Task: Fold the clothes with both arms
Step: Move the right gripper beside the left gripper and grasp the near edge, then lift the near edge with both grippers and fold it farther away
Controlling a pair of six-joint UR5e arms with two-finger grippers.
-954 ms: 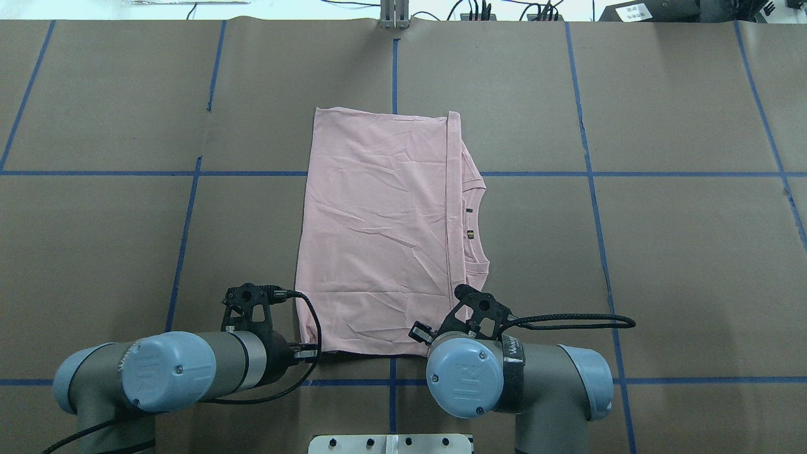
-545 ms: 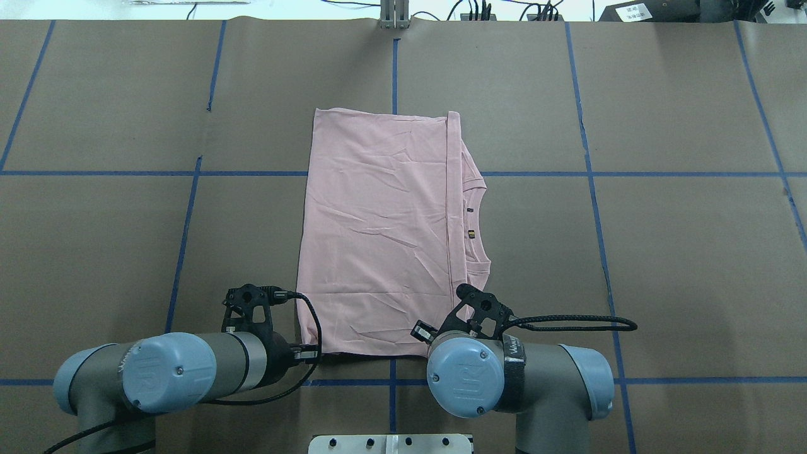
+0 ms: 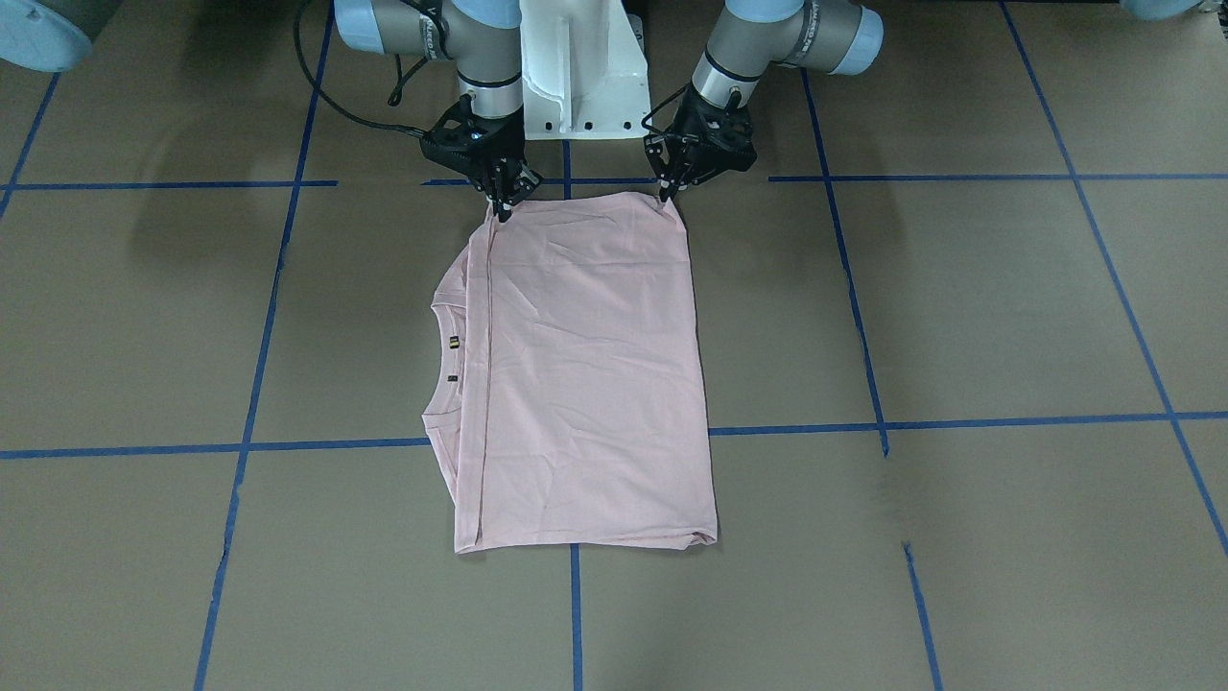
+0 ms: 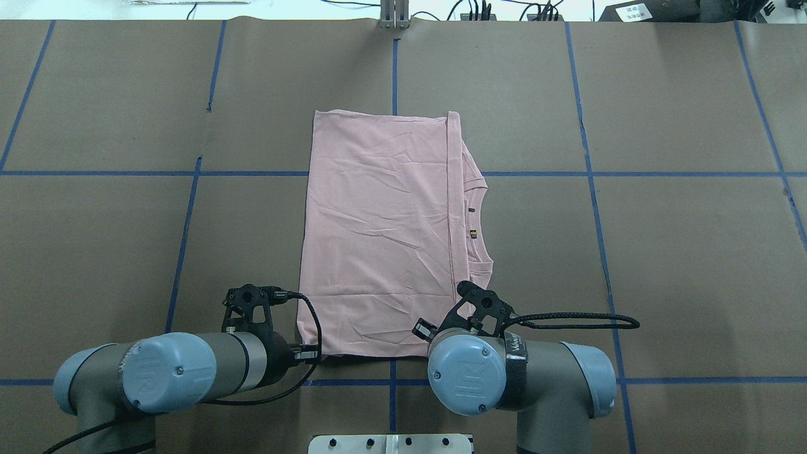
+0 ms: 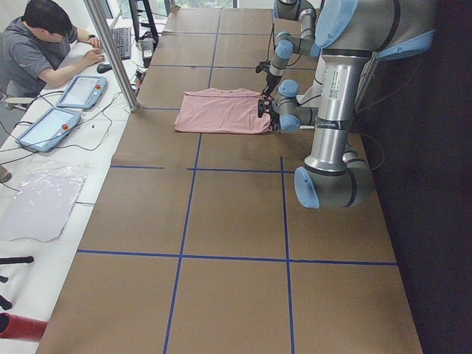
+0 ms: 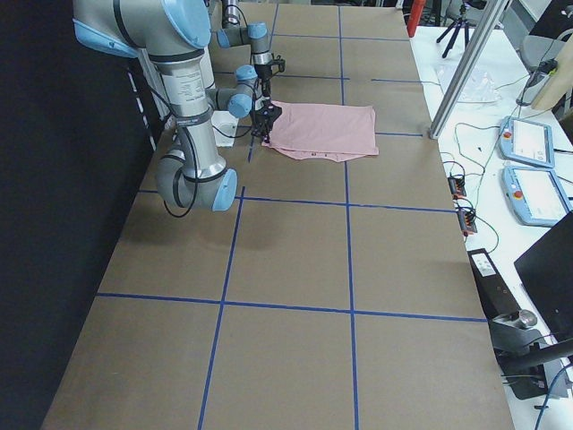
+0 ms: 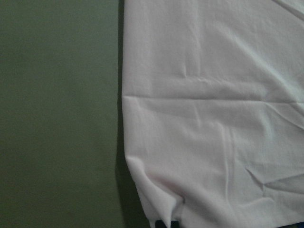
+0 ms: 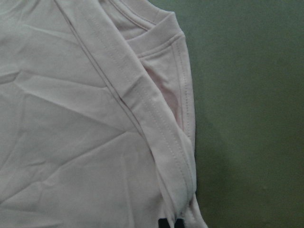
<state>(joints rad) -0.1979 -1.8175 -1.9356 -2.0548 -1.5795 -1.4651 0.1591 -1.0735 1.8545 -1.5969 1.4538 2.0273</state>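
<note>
I will use my left gripper to let go of the pale pink T-shirt's near corner over the rest of the T-shirt. The T-shirt now lies flat on the brown table (image 3: 727, 289) (image 7: 59, 50).
The pale pink T-shirt (image 4: 378, 233) lies flat on the brown table, folded into a long rectangle. Its collar and sleeve edge stick out on the robot's right side (image 3: 451, 365). The Snoopy drawing is hidden. My left gripper (image 3: 664, 196) is shut on the shirt's near left corner; it also shows in the overhead view (image 4: 309, 354). My right gripper (image 3: 501, 209) is shut on the near right corner; in the overhead view its wrist hides it. Each wrist view shows cloth (image 7: 213, 118) (image 8: 71, 118) running down into the dark fingertips at the bottom edge.
The white pedestal base (image 3: 583, 67) stands just behind both grippers. Blue tape lines (image 4: 391, 381) grid the table. A metal post (image 4: 394, 16) stands at the far edge. An operator (image 5: 44, 44) sits beyond the far edge with tablets (image 5: 81, 90).
The right arm has moved slightly, and its gripper has closed on the shirt. The left arm has hardly moved.
</note>
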